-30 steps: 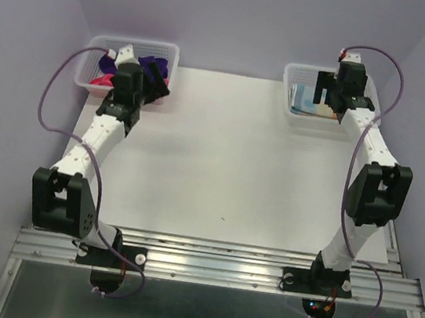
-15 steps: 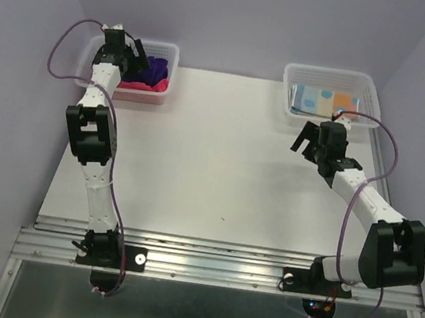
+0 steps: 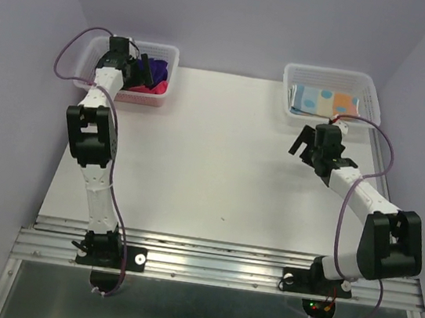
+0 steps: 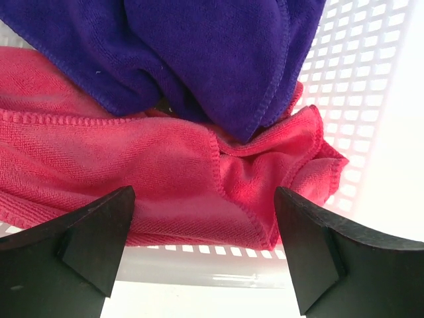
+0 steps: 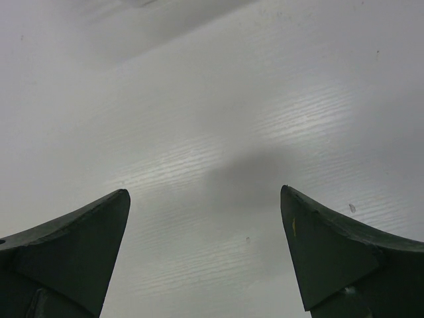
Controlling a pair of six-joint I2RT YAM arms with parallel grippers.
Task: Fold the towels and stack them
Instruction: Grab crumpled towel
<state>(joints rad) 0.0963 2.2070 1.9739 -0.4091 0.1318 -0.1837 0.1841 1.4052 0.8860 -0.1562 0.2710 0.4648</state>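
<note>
My left gripper should grab the crumpled middle (image 3: 139, 67) (image 4: 162, 53) of the dark purple towel, because that towel lies over the pink-red towel in the basket.
A dark purple towel (image 4: 212, 59) lies crumpled over a bright pink-red towel (image 4: 132, 172) inside the white mesh left basket (image 3: 172, 50). From above, the purple towel (image 3: 156, 67) and pink-red towel (image 3: 159, 86) show at the basket's right side. My left gripper (image 4: 202, 199) hangs open just over the pink-red towel at the basket's near wall, holding nothing; from above it (image 3: 138, 71) sits in the basket. A light blue spotted towel (image 3: 325, 101) lies flat in the right basket (image 3: 332, 71). My right gripper (image 3: 302, 145) is open over bare table, empty (image 5: 204, 195).
The white table top (image 3: 220, 160) stretches between the two baskets, which stand at its far corners. Purple walls close in the left, back and right sides. A metal rail (image 3: 214, 258) with both arm bases runs along the near edge.
The right gripper has drawn back from the right basket to over the table, leaving the spotted towel there. The left arm has stretched out and brought its gripper low into the left basket.
</note>
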